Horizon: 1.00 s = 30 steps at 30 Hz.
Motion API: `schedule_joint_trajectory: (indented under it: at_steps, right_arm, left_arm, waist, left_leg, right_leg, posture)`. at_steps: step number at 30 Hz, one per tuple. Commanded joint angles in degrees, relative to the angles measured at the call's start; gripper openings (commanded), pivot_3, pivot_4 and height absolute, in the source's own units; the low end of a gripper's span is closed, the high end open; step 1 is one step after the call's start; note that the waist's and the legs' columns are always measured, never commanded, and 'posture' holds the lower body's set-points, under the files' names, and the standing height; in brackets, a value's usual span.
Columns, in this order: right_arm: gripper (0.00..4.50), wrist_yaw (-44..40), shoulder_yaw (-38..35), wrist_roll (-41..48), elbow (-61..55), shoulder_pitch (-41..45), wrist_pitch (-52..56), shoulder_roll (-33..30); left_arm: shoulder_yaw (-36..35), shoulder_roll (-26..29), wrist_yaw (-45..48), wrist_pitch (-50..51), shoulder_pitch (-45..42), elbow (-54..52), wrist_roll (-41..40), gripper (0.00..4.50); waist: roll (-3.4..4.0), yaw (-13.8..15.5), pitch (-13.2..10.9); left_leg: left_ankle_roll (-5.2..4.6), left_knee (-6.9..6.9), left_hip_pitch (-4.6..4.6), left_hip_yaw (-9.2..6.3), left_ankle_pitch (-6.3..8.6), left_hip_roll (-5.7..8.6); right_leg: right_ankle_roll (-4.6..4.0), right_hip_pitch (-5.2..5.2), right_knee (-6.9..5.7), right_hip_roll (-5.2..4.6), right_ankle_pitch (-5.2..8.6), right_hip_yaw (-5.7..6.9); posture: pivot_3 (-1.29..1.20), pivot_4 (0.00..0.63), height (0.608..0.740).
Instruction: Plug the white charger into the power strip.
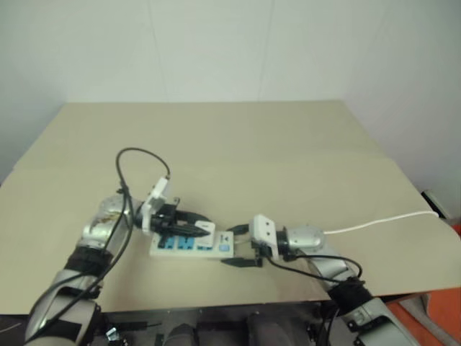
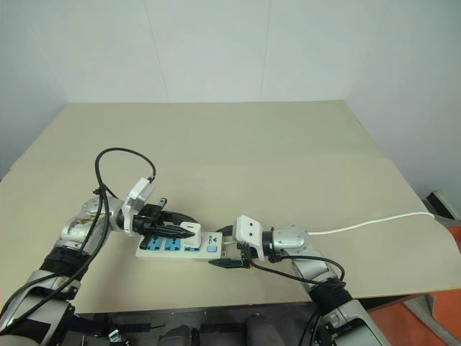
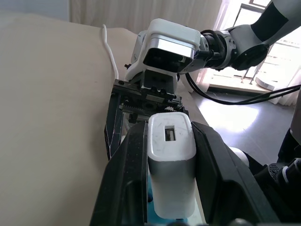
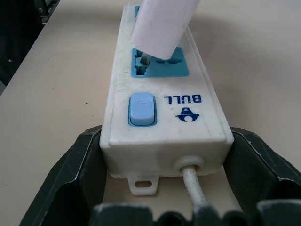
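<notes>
Next, my left gripper lets go of the white charger upright in the blue socket (image 1: 204, 241) (image 3: 171, 214) that is nearest to the switch of the power strip.
The power strip (image 2: 167, 250) lies flat near the front edge of the table, with its blue switch (image 4: 141, 108) at the end towards my right arm. My right gripper (image 2: 225, 249) clasps that end, one black finger (image 4: 70, 174) against each long side. My left gripper (image 1: 202, 229) is shut on the white charger (image 3: 170, 165) and holds it tilted over the blue socket panel (image 4: 176, 66) nearest the switch. The charger's (image 4: 162, 23) metal prongs sit at that socket's holes. How deep they reach I cannot tell.
The strip's thin white cable (image 1: 374, 222) runs from the switch end past my right arm, off the table's right edge. A black cable loop (image 1: 137, 162) arches over my left wrist. The beige table (image 1: 238, 144) stretches back to a white wall.
</notes>
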<state>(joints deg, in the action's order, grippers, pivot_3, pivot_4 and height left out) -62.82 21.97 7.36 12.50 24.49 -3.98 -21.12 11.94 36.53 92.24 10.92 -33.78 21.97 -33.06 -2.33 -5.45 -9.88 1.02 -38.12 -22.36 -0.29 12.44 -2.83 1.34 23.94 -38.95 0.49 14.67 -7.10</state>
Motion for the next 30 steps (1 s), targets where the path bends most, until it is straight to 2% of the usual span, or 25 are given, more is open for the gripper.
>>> schedule_joint_trajectory:
  at_steps: [1, 15, 22, 30]
  right_arm:
    - [3.40, 0.2, 1.9, -3.5, 2.2, -1.2, 0.3, -0.8]
    - [3.40, 0.3, 2.1, -3.9, 3.2, -0.6, -0.8, -0.2]
    - [3.40, 0.5, 1.8, -4.1, 4.2, -0.9, -2.0, 0.2]
    - [3.40, -0.4, 0.7, -2.8, 4.2, -0.9, -1.6, 0.6]
  left_arm:
    - [-0.9, -0.5, 0.3, 0.6, -0.5, -1.0, -2.2, 1.02]
    - [2.1, 2.4, 0.3, -4.6, 1.0, -0.6, 0.5, 1.02]
    - [-2.7, -1.1, -1.0, -6.9, 4.7, -1.5, 1.4, 1.02]
    - [-5.6, -1.2, -2.1, -9.1, 12.5, -7.6, 3.4, 1.02]
  waist:
    - [0.00, 0.0, 0.0]
    - [0.00, -0.2, 0.0]
    - [0.00, -0.1, 0.0]
    - [0.01, -0.2, 0.1]
  left_leg:
    - [0.00, 0.00, -0.01, 0.00, 0.00, 0.00]
    - [0.00, 0.05, 0.01, 0.01, 0.00, -0.01]
    - [0.00, 0.11, 0.09, 0.05, 0.00, -0.01]
    - [0.00, 0.23, 0.13, 0.05, 0.00, -0.04]
  right_leg:
    - [0.00, 0.00, 0.00, 0.00, 0.00, 0.00]
    - [-0.01, 0.04, 0.02, 0.02, 0.02, -0.03]
    - [-0.04, 0.00, 0.03, 0.03, 0.03, -0.08]
    - [-0.09, 0.03, 0.06, 0.05, 0.07, -0.10]
  posture:
    - [0.00, 0.150, 0.740]
    - [0.00, 0.150, 0.740]
    - [0.00, 0.150, 0.740]
    - [0.00, 0.150, 0.740]
